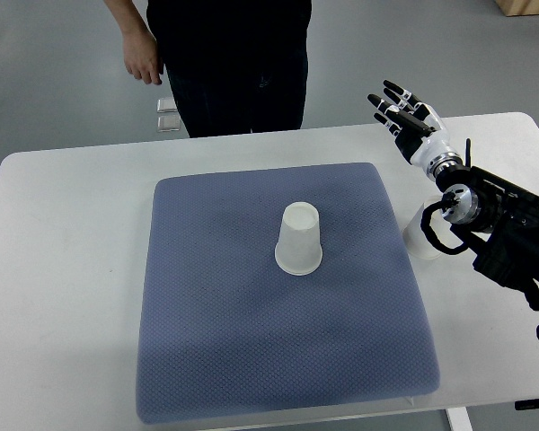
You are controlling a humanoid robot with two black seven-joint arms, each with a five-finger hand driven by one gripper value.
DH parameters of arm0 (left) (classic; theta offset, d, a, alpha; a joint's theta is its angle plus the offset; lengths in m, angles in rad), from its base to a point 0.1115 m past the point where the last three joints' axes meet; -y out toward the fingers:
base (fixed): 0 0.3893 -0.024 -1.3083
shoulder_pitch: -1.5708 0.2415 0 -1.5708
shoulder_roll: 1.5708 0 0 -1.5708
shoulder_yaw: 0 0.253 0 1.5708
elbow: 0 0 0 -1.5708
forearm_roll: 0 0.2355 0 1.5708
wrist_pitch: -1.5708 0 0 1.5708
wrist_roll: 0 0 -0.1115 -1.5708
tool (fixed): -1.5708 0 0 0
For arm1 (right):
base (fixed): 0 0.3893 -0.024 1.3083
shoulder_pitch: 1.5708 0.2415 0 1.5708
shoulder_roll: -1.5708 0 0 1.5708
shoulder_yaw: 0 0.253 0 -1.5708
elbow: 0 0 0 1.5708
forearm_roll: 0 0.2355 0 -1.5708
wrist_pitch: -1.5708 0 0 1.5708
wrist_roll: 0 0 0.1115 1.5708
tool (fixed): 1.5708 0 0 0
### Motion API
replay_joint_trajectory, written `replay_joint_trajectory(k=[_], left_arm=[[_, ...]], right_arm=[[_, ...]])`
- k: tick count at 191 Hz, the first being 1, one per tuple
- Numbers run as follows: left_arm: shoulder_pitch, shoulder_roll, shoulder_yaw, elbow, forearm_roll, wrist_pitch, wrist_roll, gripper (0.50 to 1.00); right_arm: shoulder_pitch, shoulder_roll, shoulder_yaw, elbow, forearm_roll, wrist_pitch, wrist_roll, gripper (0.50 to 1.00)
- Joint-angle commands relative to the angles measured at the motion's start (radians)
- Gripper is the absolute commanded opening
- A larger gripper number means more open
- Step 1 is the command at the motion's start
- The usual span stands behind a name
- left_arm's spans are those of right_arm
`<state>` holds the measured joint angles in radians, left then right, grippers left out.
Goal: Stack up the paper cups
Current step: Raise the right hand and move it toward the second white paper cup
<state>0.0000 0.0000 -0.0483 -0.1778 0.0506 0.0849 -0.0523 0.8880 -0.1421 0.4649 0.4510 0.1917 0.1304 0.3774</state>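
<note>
Next, my right gripper closes on the upper part [423, 219] of the white paper cup that stands on the table just off the mat's edge.
A white paper cup [299, 238] stands upside down near the middle of the blue-grey mat [216, 332]. A second white paper cup [419, 237] sits on the white table just off the mat's right edge, partly hidden behind my right wrist. My right hand [398, 107] is raised over the table's far right part, beyond that cup, with its fingers spread and nothing in them. No left arm shows.
A person in dark clothes stands at the table's far edge, one hand [144, 61] hanging at the upper left. The white table [63, 269] surrounds the mat. Small clear objects [169, 115] lie on the floor beyond the table.
</note>
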Motion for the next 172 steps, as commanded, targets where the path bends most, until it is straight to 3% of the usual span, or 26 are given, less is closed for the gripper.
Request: replay_joint_trajectory(k=[1, 172], left_arm=[[0.000, 0.000, -0.002, -0.002, -0.002, 0.001, 0.000, 1.000], [-0.002, 0.000, 0.002, 0.006, 0.002, 0.001, 0.000, 1.000]], right_arm=[[0.002, -0.001, 0.000, 0.000, 0.000, 0.000, 0.000, 0.913], [0.072, -0.004, -0.003, -0.002, -0.006, -0.012, -0.008, 0.915]])
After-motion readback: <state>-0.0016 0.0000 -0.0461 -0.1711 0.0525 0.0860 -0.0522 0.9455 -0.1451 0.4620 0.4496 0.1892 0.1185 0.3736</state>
